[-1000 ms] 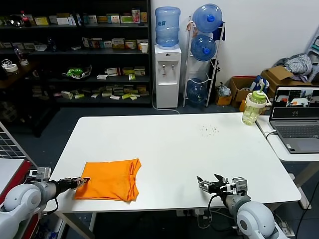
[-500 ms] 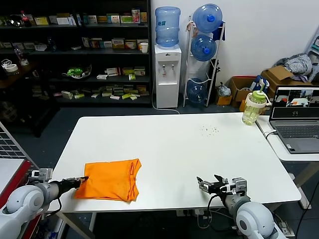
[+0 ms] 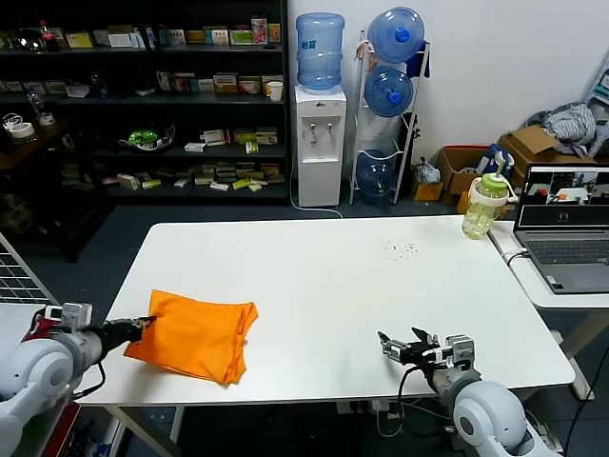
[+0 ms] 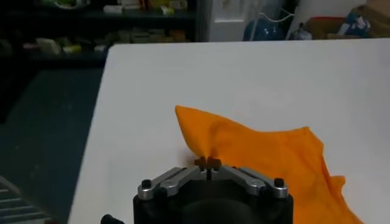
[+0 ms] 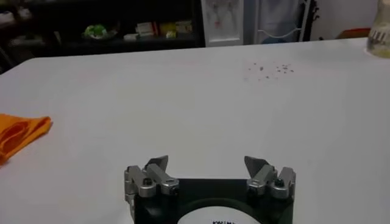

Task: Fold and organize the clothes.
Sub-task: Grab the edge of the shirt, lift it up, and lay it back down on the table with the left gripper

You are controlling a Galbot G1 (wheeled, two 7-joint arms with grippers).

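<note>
Next, my left gripper releases the orange T-shirt on the bare front middle of the white table (image 3: 326,322).
The folded orange T-shirt (image 3: 195,336) lies at the table's front left, and the edge nearest the left arm is lifted. My left gripper (image 3: 146,325) is shut on the middle of the shirt's left edge; in the left wrist view the gripper (image 4: 208,163) pinches the shirt (image 4: 268,155) between closed fingertips. My right gripper (image 3: 402,347) is open and empty, low over the table near the front edge, right of centre. In the right wrist view the gripper (image 5: 207,165) has spread jaws, and the shirt's edge (image 5: 18,135) shows far off.
White table (image 3: 343,286) with crumbs (image 3: 400,249) at the back right. A green bottle (image 3: 484,207) and a laptop (image 3: 566,228) stand at the right side. A water dispenser (image 3: 318,143) and shelves stand behind.
My left gripper has pulled the shirt's left edge to the left and slightly back; the shirt has slid left and turned. The right arm has hardly moved.
</note>
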